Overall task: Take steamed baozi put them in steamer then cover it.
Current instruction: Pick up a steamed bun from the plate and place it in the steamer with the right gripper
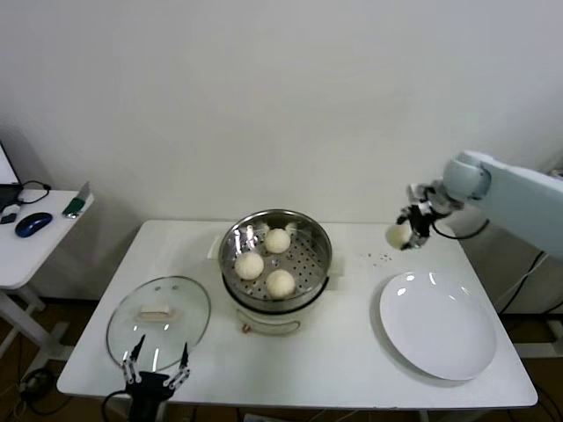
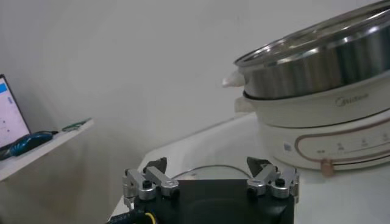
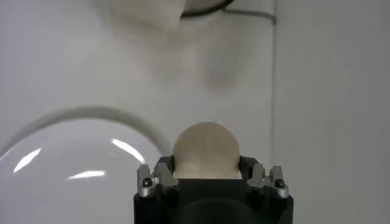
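Note:
The baozi in my right gripper should be put down on the bare steamer's bottom toward the plate point(image 1: 299, 258), next to the other baozi.
The steel steamer point(image 1: 317, 239) stands on its white pot body mid-table, and three cream-white baozi lie inside it point(image 1: 278, 240) point(image 1: 250, 265) point(image 1: 281, 282). Another baozi point(image 1: 398, 236) hangs in the air above the table's back right, beyond the plate, with my right gripper point(image 1: 411, 230) shut on it. In the right wrist view that baozi point(image 3: 206, 150) sits between the jaws, which press on both its sides. My left gripper point(image 1: 158, 362) stands open at the table's front left, just before the glass lid point(image 1: 158, 322). The left wrist view shows the steamer point(image 2: 317, 58) off to one side.
An empty white plate point(image 1: 438, 323) lies at the front right. A few crumbs point(image 1: 380, 258) dot the table behind it. A side table point(image 1: 26, 242) at the far left carries a blue mouse point(image 1: 32, 223) and cables.

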`<state>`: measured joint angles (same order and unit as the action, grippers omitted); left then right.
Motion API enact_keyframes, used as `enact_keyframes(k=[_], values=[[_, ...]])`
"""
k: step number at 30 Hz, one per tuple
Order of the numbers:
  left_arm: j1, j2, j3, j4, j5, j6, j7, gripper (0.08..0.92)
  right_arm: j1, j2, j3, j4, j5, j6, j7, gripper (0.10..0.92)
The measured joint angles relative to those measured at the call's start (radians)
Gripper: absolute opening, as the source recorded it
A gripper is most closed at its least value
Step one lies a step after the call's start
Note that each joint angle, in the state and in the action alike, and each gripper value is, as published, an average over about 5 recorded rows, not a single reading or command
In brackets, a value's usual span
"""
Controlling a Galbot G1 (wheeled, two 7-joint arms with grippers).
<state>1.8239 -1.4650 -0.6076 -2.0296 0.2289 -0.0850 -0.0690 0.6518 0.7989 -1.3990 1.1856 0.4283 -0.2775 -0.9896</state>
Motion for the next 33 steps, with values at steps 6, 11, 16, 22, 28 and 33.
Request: enact_keyframes(k=[6,11,16,22,28,33], values=[[-0.003,0.010,0.025,-0.008,-0.018,0.003,0.003,0.823,0.118,0.107,-0.108,0.026,0.166,-0.050,0.041,0.679],[-0.003,0.023,0.041,-0.017,-0.034,0.009,0.004,0.823,0.158,0.200,-0.167,0.037,0.277,-0.085,0.077,0.679],[-0.002,0.032,0.047,-0.025,-0.048,0.012,0.003,0.823,0.171,0.294,-0.213,0.031,0.354,-0.106,0.094,0.679],[-0.003,0.035,0.058,-0.021,-0.055,0.008,0.003,0.823,0.171,0.395,-0.266,0.016,0.410,-0.120,0.109,0.679],[-0.009,0.037,0.069,-0.013,-0.059,0.005,0.003,0.823,0.151,0.467,-0.317,-0.007,0.431,-0.129,0.121,0.679],[-0.013,0.039,0.071,-0.013,-0.064,0.005,0.002,0.823,0.123,0.508,-0.344,-0.027,0.434,-0.134,0.130,0.679]])
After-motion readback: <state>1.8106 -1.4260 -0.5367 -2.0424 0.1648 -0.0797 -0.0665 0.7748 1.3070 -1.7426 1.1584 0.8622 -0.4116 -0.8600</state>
